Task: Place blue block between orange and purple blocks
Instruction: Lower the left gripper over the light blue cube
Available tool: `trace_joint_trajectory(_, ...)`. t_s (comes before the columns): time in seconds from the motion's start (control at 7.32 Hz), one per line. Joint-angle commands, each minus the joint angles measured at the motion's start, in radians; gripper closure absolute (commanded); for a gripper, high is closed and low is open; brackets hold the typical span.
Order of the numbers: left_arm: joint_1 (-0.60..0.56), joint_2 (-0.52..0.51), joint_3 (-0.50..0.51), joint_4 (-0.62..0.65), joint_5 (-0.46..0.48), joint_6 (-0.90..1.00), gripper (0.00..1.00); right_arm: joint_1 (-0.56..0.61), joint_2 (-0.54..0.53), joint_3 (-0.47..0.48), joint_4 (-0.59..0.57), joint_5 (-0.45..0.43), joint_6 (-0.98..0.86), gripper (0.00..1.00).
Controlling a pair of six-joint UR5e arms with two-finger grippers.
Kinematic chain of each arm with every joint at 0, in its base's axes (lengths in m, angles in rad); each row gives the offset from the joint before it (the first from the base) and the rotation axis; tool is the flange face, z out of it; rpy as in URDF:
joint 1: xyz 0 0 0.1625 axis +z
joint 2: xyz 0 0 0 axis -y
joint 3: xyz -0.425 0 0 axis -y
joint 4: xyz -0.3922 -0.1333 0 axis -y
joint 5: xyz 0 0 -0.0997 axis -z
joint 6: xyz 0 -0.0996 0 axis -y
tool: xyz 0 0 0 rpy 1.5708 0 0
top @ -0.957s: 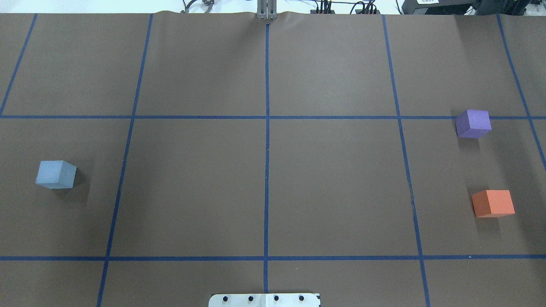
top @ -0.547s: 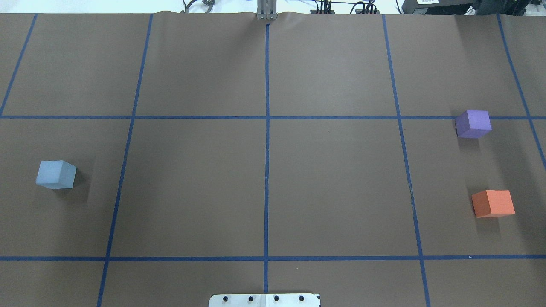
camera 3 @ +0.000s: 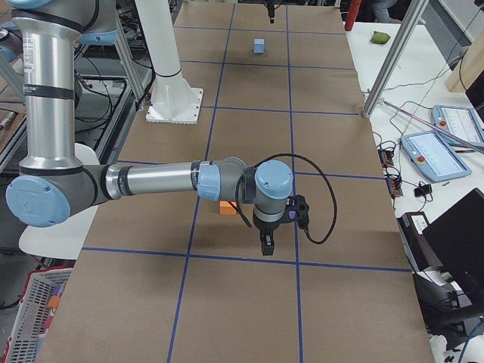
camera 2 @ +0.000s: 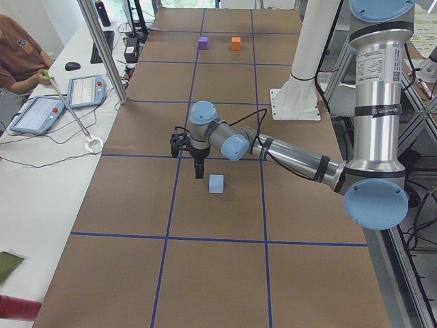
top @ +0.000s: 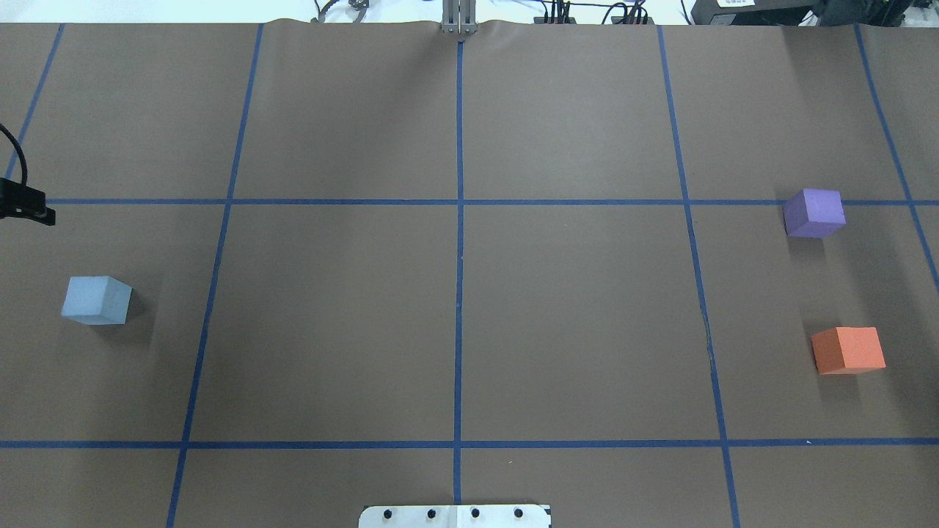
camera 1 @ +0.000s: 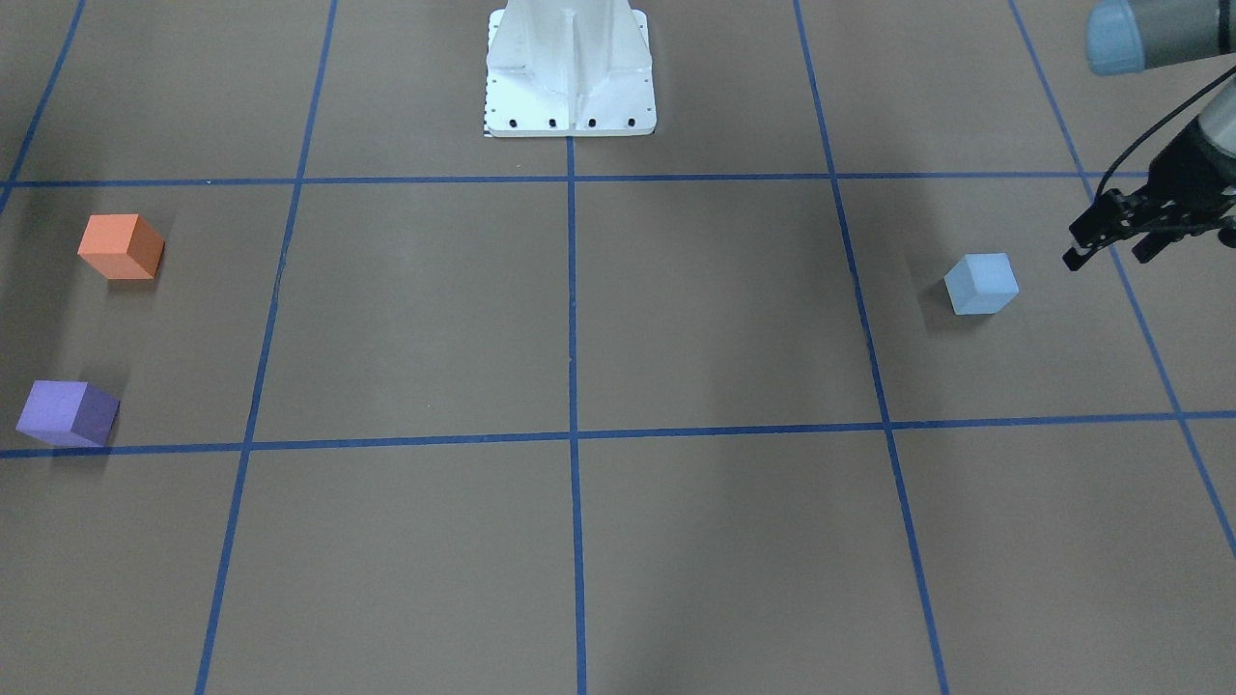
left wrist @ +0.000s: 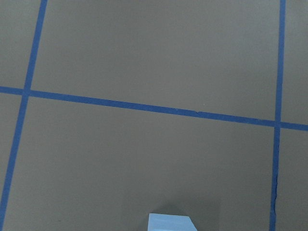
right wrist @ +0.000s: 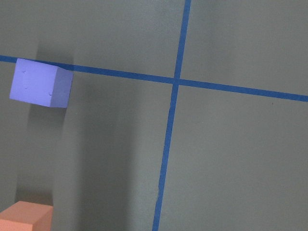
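Note:
I will next close my left gripper on the upper part of the blue block (camera 1: 986,278) (left wrist: 171,223), with its fingers on two opposite sides of the block.
The light blue block (top: 96,300) sits on the table's left side; it also shows in the front view (camera 1: 981,283) and at the bottom edge of the left wrist view (left wrist: 171,222). The purple block (top: 813,213) and the orange block (top: 849,350) sit apart at the far right, with a gap between them. My left gripper (camera 1: 1106,259) hovers above the table beside the blue block, its fingers apart and empty. My right gripper (camera 3: 266,246) hangs near the orange and purple blocks; it shows only in the right side view, so I cannot tell whether it is open or shut.
The white robot base plate (top: 455,515) stands at the near middle edge. Blue tape lines (top: 459,220) divide the brown table cover into squares. A side table with tablets (camera 2: 41,113) and a metal post (camera 2: 102,48) stand beyond the far edge.
My left gripper has come into the overhead view at its left edge, beyond the blue block. The three blocks have not moved.

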Motion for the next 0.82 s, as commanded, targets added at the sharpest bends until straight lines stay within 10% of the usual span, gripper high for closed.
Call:
trace_joint_trajectory(0.0,0.139,0.05,0.001,-0.101,0.114,-0.086,0.0,-0.001,0.005,-0.005,0.0,0.002,0.003,0.0)
trace_joint_trajectory(0.68,0.255,0.058,0.035,-0.106,0.188,-0.083,0.0,-0.001,0.005,-0.004,0.0,0.007,0.003,0.0)
